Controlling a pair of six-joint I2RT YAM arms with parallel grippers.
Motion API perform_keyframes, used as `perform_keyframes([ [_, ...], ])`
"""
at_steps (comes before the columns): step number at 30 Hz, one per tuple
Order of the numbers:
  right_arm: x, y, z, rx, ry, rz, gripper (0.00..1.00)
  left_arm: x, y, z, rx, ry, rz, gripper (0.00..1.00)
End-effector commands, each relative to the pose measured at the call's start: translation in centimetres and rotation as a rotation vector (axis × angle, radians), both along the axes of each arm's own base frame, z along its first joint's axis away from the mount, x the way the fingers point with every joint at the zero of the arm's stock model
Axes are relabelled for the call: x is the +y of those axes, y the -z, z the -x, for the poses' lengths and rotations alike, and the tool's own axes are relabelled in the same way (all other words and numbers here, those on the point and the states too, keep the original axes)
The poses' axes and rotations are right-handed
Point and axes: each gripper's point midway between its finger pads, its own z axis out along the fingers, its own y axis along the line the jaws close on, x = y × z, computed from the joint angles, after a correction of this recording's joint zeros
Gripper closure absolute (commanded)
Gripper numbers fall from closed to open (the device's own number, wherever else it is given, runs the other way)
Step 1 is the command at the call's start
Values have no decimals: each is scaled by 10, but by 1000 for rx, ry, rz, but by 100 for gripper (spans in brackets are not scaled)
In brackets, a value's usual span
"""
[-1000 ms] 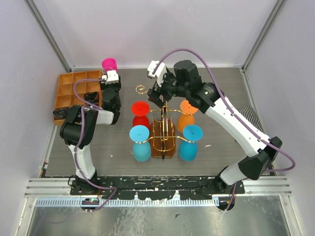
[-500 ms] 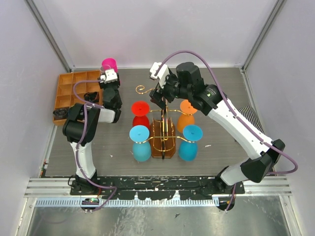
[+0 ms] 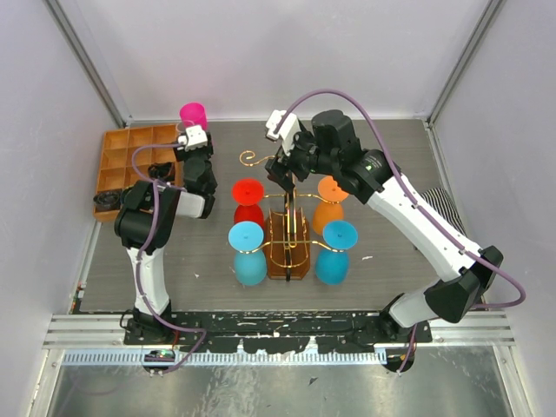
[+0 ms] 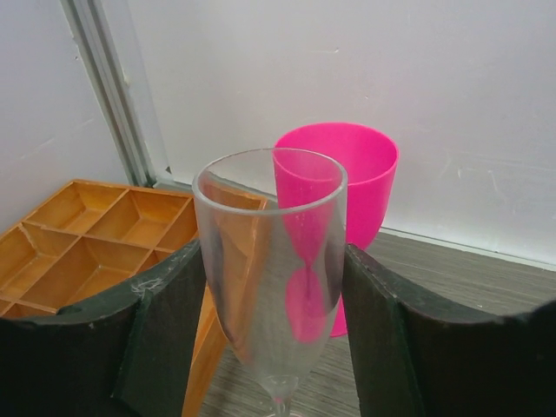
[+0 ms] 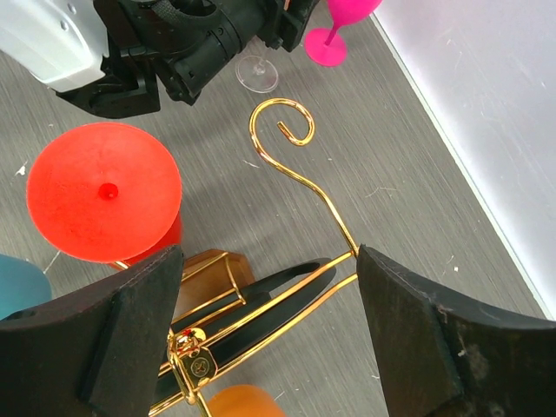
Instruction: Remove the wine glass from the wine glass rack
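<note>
The fingers of my right gripper need to close next on the edge of the red glass's foot point(image 3: 261, 184) point(image 5: 170, 222), on the side toward the middle of the rack.
The clear wine glass point(image 4: 269, 261) stands upright on the table beside the orange tray, off the rack. My left gripper point(image 4: 274, 261) is opening, with a finger on each side of its bowl. The glass's foot point(image 5: 258, 74) shows on the table in the right wrist view. The wine glass rack point(image 3: 287, 234), gold wire on a brown base, holds red point(image 3: 248, 193), orange point(image 3: 331, 193) and two blue point(image 3: 247, 239) glasses upside down. One curled arm point(image 5: 291, 122) is bare. My right gripper point(image 5: 269, 278) hangs open over the rack's top wires, holding nothing.
A pink glass point(image 4: 347, 174) stands just behind the clear one, close to the back wall. The orange compartment tray point(image 3: 122, 165) lies at the far left with dark items in it. A striped cloth point(image 3: 447, 208) lies at the right edge.
The left gripper is opening around the clear glass. The right gripper has shifted a little right above the rack.
</note>
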Motion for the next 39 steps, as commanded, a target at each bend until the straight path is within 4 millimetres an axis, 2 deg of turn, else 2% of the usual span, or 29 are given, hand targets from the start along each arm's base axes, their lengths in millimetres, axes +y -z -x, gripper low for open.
perform_keyframes([
  [1, -3, -30, -1, -66, 8, -65, 14, 7, -17, 5, -82, -34, 57, 29],
  [11, -7, -30, -2, -56, 26, -74, 12, 14, -12, 14, -63, -59, 59, 17],
  [16, -7, -41, -9, -46, 58, -121, 4, 17, -31, 29, -76, -58, 82, 17],
  [21, -2, -46, -13, 38, 108, -174, 10, 20, -48, 47, -78, -59, 94, 17],
  [24, -7, -42, -15, 147, 184, -191, 11, 19, -54, 56, -44, -50, 92, 14],
  [25, -7, -41, -14, 190, 201, -198, 11, 19, -56, 59, -27, -46, 97, 13],
  [27, -4, -38, -7, 269, 200, -202, 15, 18, -61, 66, -6, -31, 132, 7],
  [31, 5, -14, 12, 437, 166, -186, 23, 19, -71, 81, 33, -11, 184, 0],
  [34, 11, -1, 27, 529, 123, -195, 27, 20, -80, 87, 54, -1, 185, 1],
  [39, 24, 7, 43, 626, 31, -202, 29, 21, -84, 93, 74, 1, 169, 2],
])
